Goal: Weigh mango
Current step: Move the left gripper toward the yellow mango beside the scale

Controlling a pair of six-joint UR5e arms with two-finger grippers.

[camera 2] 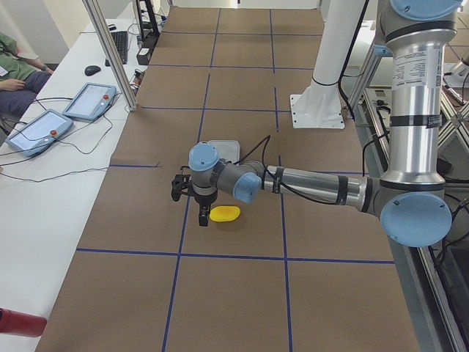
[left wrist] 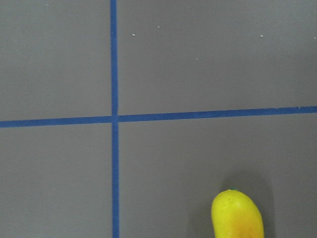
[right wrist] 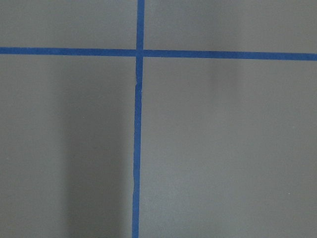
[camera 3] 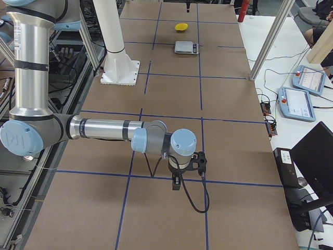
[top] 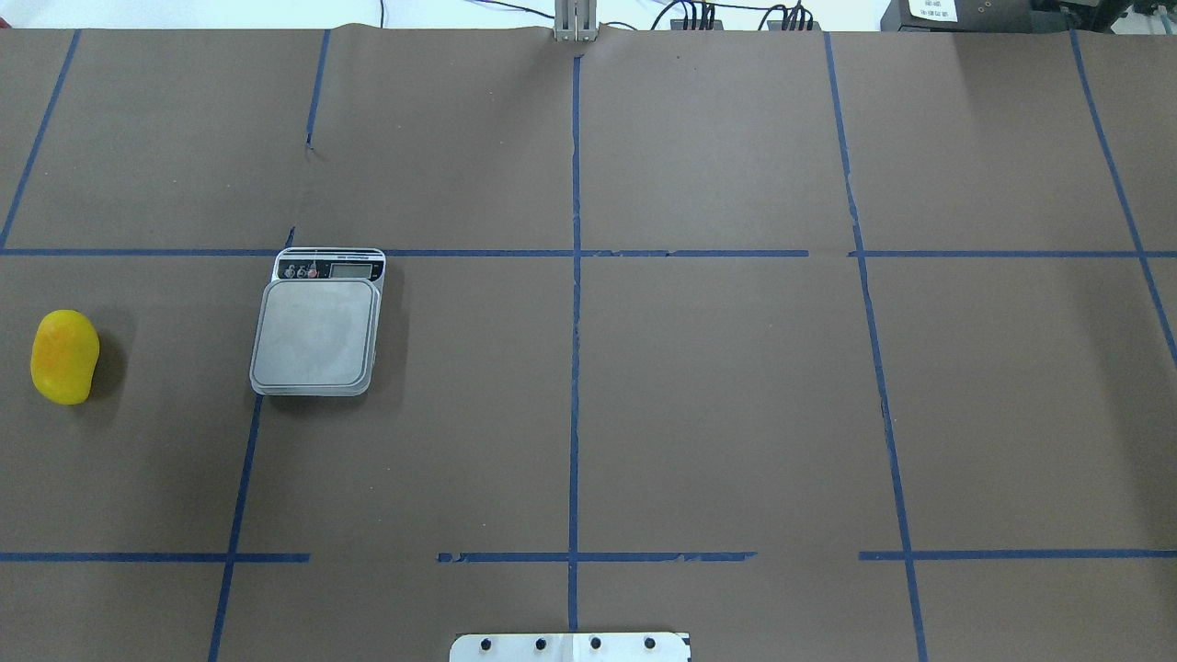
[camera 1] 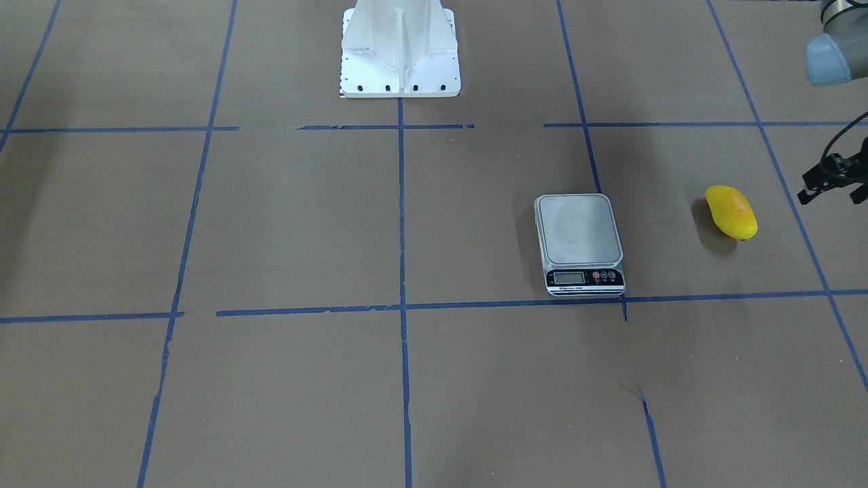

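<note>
The yellow mango has long sides. My left gripper needs to close on the middle (camera 1: 731, 212) (left wrist: 240, 232) of the yellow mango, with its fingers on those long sides.
The yellow mango (camera 1: 731, 212) lies on the brown table near the robot's left end, also in the overhead view (top: 64, 357) and at the bottom edge of the left wrist view (left wrist: 237, 215). The silver scale (camera 1: 578, 229) stands beside it with an empty platform (top: 317, 333). My left gripper (camera 2: 203, 215) points down just beside the mango (camera 2: 224, 213), above the table; it is open. My right gripper (camera 3: 176, 182) hangs low over the table far from the scale (camera 3: 186, 47); its state cannot be told.
The white robot pedestal (camera 1: 400, 47) stands at the table's robot side. Blue tape lines (top: 575, 303) grid the brown surface. Operator tablets (camera 2: 91, 99) and cables lie on the side bench. A red object (camera 2: 18, 323) lies at the near corner.
</note>
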